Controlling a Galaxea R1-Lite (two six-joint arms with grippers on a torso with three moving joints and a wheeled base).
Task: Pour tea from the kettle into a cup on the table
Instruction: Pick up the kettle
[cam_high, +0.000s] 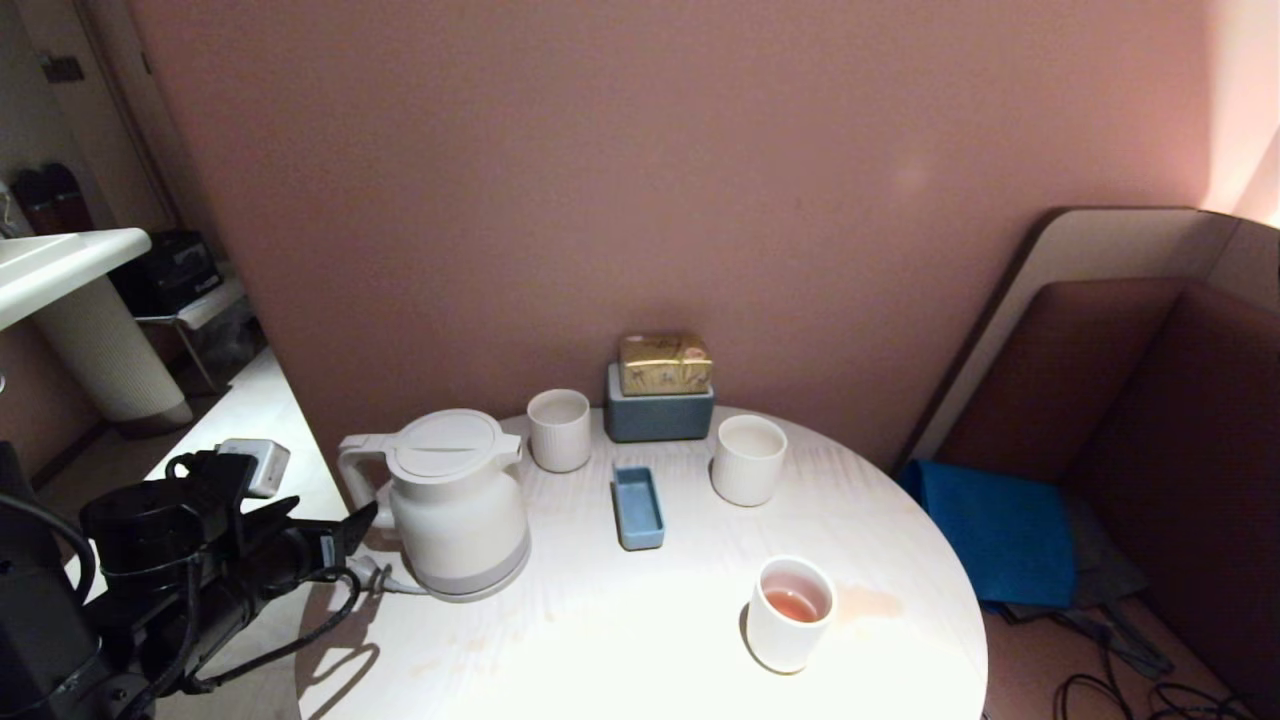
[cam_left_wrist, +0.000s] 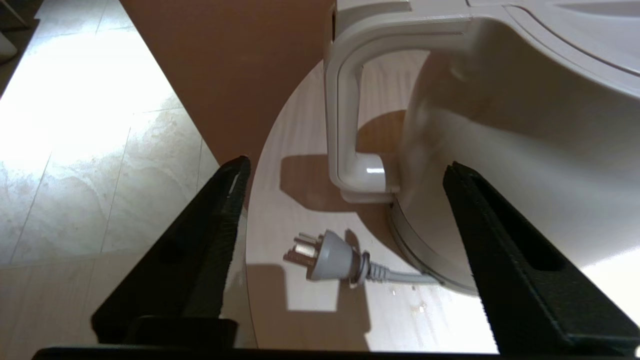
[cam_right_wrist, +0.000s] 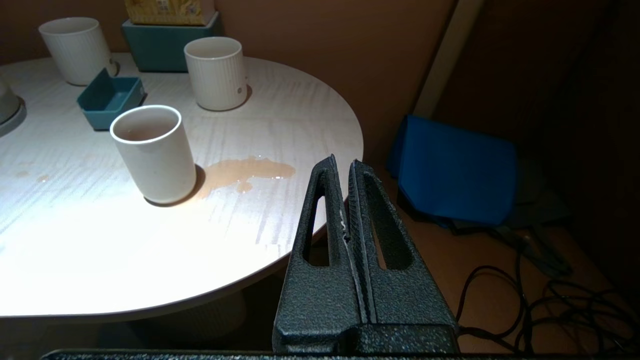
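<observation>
The robot's left gripper will next move to the cream-white kettle and close on its handle's upper part (cam_high: 353, 472) (cam_left_wrist: 344, 84), just below the top bend of the handle.
The cream-white kettle (cam_high: 455, 500) stands upright at the left of the round white table (cam_high: 620, 640), its loop handle (cam_left_wrist: 345, 115) turned toward my left gripper (cam_high: 350, 530). That gripper (cam_left_wrist: 347, 164) is open and holds nothing; its fingers point at the handle's lower end, just short of it. The ribbed cup (cam_high: 748, 458) with the dark dot (cam_right_wrist: 216, 72) stands at the back right. Tea (cam_high: 793, 604) shows in a smooth white cup (cam_right_wrist: 152, 152) near the front. My right gripper (cam_right_wrist: 342, 162) is shut and empty, low beside the table's right edge.
The kettle's grey plug (cam_left_wrist: 327, 255) lies loose on the table. A ribbed tumbler (cam_high: 559, 428), a small blue tray (cam_high: 638, 507) and a grey-blue box (cam_high: 660, 415) stand behind. A tea puddle (cam_right_wrist: 245, 172) lies beside the smooth cup. Blue cloth (cam_high: 1000, 530) and cables lie on the bench seat.
</observation>
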